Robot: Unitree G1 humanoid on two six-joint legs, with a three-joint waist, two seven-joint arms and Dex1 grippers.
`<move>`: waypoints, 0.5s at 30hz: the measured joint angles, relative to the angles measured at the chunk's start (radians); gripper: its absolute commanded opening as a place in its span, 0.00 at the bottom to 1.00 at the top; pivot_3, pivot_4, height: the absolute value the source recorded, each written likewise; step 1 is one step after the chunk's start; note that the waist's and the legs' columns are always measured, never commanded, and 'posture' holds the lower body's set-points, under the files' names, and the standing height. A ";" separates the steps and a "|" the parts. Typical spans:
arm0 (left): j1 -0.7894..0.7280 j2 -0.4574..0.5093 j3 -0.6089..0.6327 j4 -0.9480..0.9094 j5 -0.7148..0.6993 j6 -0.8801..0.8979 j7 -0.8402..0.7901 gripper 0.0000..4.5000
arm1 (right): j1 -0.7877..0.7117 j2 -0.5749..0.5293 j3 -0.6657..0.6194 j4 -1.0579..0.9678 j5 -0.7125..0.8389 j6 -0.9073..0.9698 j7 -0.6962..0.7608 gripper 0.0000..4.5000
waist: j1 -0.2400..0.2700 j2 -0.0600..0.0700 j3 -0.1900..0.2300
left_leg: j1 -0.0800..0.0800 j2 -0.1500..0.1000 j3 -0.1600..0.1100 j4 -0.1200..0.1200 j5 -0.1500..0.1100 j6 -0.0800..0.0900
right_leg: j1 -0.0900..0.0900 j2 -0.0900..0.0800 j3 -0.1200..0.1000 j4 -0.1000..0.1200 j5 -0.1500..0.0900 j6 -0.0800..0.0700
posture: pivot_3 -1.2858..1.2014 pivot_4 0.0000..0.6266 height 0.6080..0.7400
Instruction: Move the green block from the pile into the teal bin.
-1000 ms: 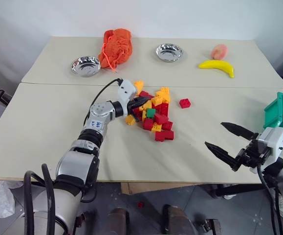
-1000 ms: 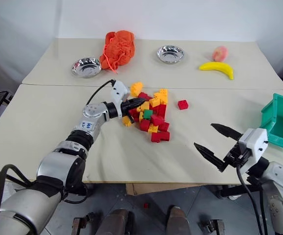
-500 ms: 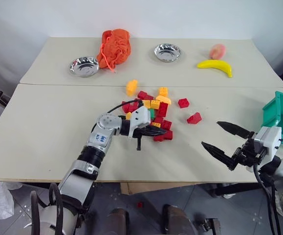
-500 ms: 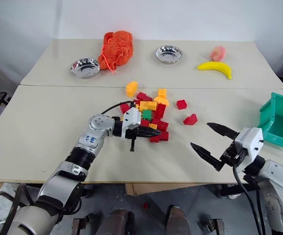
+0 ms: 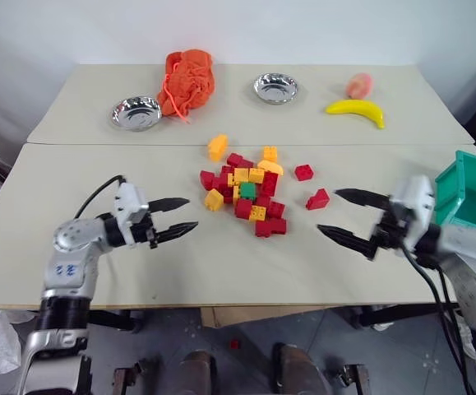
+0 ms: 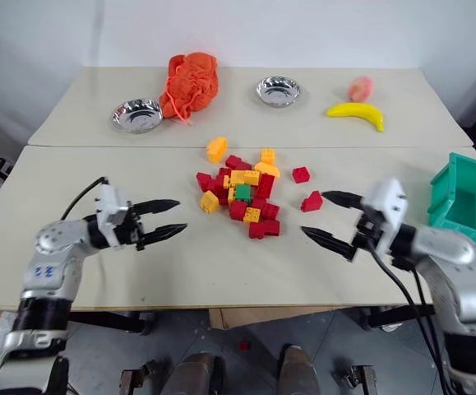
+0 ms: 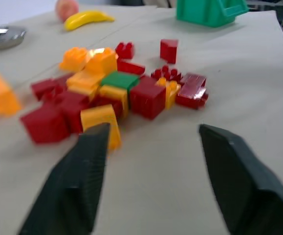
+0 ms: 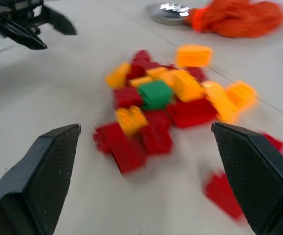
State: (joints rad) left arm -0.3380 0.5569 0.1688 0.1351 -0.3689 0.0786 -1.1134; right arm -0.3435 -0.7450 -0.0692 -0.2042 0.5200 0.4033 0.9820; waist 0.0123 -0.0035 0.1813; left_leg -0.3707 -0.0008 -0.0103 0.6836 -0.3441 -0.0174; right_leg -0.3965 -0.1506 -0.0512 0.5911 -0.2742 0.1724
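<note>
My right gripper should grab the opposite sides of the green block (image 5: pixel 247 190) (image 8: pixel 155 95), among the red and yellow bricks in the middle of the pile.
The green block (image 5: pixel 247 189) lies among red and yellow bricks near the middle of the pile (image 5: pixel 254 206), at the centre of the front table; it also shows as the green block (image 7: pixel 119 80) in the left wrist view. My left gripper (image 5: pixel 192 212) hovers open and empty to the left of the pile, pointing at it with a clear gap between. From the right, my right gripper (image 5: pixel 328 211) points at the pile, open and empty. The teal bin (image 5: pixel 472 193) stands at the table's right edge, behind the right hand.
Loose bricks lie around the pile: a yellow one (image 5: pixel 217 146) behind it, two red ones (image 5: pixel 304 171) (image 5: pixel 318 198) to its right. On the far table are two steel bowls (image 5: pixel 136 113) (image 5: pixel 275 87), an orange net bag (image 5: pixel 187 76), a banana (image 5: pixel 355 111) and a peach (image 5: pixel 358 84).
My left gripper pulled out of the pile, drew back to the left and opened. Several bricks were scattered. My right gripper moved in toward the pile, still open.
</note>
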 measured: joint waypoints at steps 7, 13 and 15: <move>0.112 -0.026 0.009 -0.145 -0.021 0.036 0.103 0.99 | -0.353 0.156 0.250 0.262 -0.120 0.129 0.012 1.00 | -0.017 0.000 0.000 | 0.000 0.000 0.000 0.000 0.000 0.000 | -0.001 0.000 0.000 0.001 0.000 0.000 | 0.52 0.24 1.00; 0.156 -0.033 0.002 -0.207 -0.022 0.048 0.159 0.99 | -0.538 0.266 0.340 0.545 -0.219 0.119 0.042 1.00 | -0.018 0.000 0.000 | 0.000 -0.001 0.001 -0.001 0.000 -0.001 | -0.002 -0.001 0.000 0.001 0.000 0.000 | 0.52 0.24 1.00; 0.161 -0.033 0.001 -0.223 -0.026 0.054 0.168 0.99 | -0.578 0.293 0.347 0.639 -0.257 0.090 0.050 1.00 | -0.017 0.000 0.000 | 0.000 0.000 0.000 -0.001 0.000 -0.001 | -0.002 0.000 -0.001 0.001 0.000 -0.001 | 0.52 0.24 1.00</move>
State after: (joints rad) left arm -0.1768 0.5240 0.1702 -0.0883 -0.3950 0.1322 -0.9450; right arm -0.9219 -0.4515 0.2774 0.4352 0.2631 0.4933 1.0320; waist -0.0051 -0.0033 0.1813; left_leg -0.3710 -0.0009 -0.0098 0.6827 -0.3444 -0.0181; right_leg -0.3984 -0.1510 -0.0518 0.5921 -0.2744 0.1719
